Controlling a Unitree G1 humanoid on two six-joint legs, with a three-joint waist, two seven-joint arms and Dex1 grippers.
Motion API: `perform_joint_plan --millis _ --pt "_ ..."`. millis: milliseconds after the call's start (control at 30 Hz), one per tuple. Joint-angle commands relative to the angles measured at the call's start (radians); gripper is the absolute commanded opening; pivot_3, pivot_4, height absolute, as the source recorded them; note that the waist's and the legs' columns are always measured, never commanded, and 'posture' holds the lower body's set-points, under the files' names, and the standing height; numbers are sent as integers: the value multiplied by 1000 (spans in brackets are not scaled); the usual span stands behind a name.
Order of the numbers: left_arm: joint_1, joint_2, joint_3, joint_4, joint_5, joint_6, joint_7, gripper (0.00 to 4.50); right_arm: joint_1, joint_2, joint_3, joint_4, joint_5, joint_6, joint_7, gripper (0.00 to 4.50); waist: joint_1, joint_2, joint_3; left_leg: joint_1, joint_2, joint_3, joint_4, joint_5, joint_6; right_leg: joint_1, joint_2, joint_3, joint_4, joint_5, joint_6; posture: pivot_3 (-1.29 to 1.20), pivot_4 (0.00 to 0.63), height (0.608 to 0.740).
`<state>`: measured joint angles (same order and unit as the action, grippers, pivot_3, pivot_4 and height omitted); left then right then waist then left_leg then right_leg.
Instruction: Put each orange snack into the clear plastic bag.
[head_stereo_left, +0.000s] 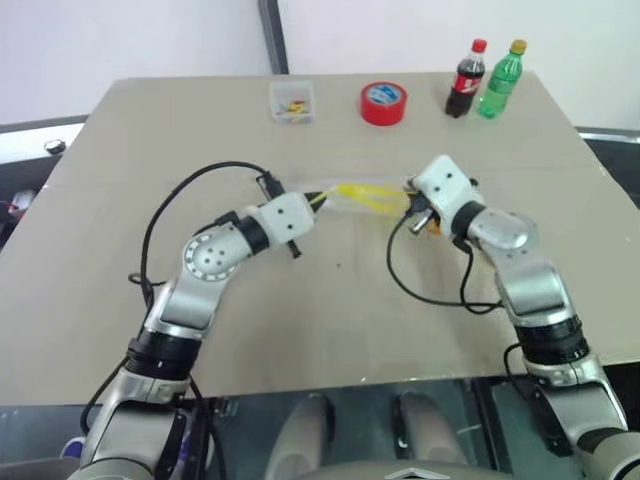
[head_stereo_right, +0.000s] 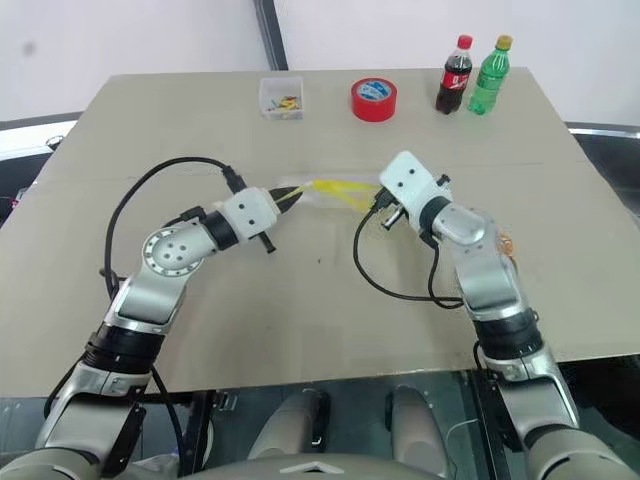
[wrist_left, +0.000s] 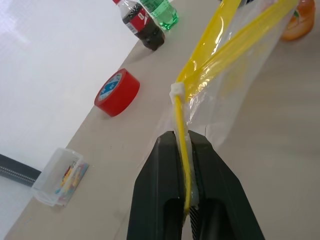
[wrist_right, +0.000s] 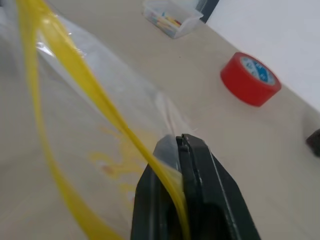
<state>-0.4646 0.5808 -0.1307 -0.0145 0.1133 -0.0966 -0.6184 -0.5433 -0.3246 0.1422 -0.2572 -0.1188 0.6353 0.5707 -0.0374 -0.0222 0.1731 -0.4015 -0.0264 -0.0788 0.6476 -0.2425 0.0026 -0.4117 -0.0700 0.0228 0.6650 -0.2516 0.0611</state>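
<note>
The bag's open yellow seal is held by both grippers, so my right gripper needs to let go of its end of the seal and take the orange snack (wrist_left: 300, 22) while my left gripper holds the bag.
The clear plastic bag (head_stereo_left: 357, 196) hangs stretched between my two grippers over the middle of the table, its yellow seal strip (wrist_left: 215, 55) spread into two lines. My left gripper (wrist_left: 184, 145) is shut on one end of the strip. My right gripper (wrist_right: 177, 147) is shut with the strip loose across the outside of its fingers. One orange snack (head_stereo_left: 432, 228) peeks out on the table just under my right gripper. A second orange snack (head_stereo_right: 505, 243) shows partly behind my right forearm. In the left wrist view, an orange snack (wrist_left: 300, 22) lies beyond the bag.
Along the far edge stand a small clear box (head_stereo_left: 292, 101), a red tape roll (head_stereo_left: 383, 103), a cola bottle (head_stereo_left: 466, 78) and a green bottle (head_stereo_left: 501, 78). Black cables loop from both wrists over the beige table (head_stereo_left: 330, 320).
</note>
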Motion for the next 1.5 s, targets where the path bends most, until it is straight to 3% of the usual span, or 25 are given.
perform_joint_plan --millis 33,200,367,467,500,700,1000,1167,1500 --pt "-16 2 23 -6 -14 -16 -1 0 26 7 -19 -108 48 54 -3 81 -1 0 0 0 0 0 0 0 0 0 0 0 0 0 0 0 150 736" --pt "-25 10 17 -18 -1 -57 -7 0 38 -42 47 -124 14 30 -13 81 0 0 0 0 0 0 2 0 0 0 0 0 3 0 0 0 150 736" --pt "-27 4 4 -51 11 -97 -7 0 -9 3 63 11 23 -12 -57 81 -2 0 0 1 0 1 3 0 0 0 0 0 4 0 0 0 150 736" --pt "-30 1 2 -51 30 -70 1 0 -53 8 91 116 -24 -91 -99 905 -2 0 0 2 0 1 3 0 0 0 0 1 5 0 0 0 150 736" --pt "-30 -2 1 -53 36 -57 3 0 -66 11 99 147 -38 -113 -114 1378 -2 0 0 2 0 1 3 0 0 0 0 1 5 0 0 0 150 736" --pt "-27 -2 3 -42 102 -17 38 0 -87 1 107 167 -40 -164 -94 1378 -2 0 0 2 0 1 3 0 0 0 0 1 5 0 0 0 150 736" --pt "-31 -13 5 -20 137 3 63 0 -7 -61 11 -67 66 -20 -18 1378 0 0 0 1 0 0 3 0 0 0 0 0 5 0 0 0 150 736" --pt "-34 -18 12 -19 115 -13 58 0 20 21 -55 -120 168 122 -58 29 -2 0 0 2 0 0 4 0 0 0 0 1 7 0 0 0 150 736" --pt "9 21 17 -62 48 -104 -13 0 -55 188 -80 66 242 98 -155 29 -2 0 0 2 0 0 4 0 0 0 0 1 8 0 0 0 150 736"
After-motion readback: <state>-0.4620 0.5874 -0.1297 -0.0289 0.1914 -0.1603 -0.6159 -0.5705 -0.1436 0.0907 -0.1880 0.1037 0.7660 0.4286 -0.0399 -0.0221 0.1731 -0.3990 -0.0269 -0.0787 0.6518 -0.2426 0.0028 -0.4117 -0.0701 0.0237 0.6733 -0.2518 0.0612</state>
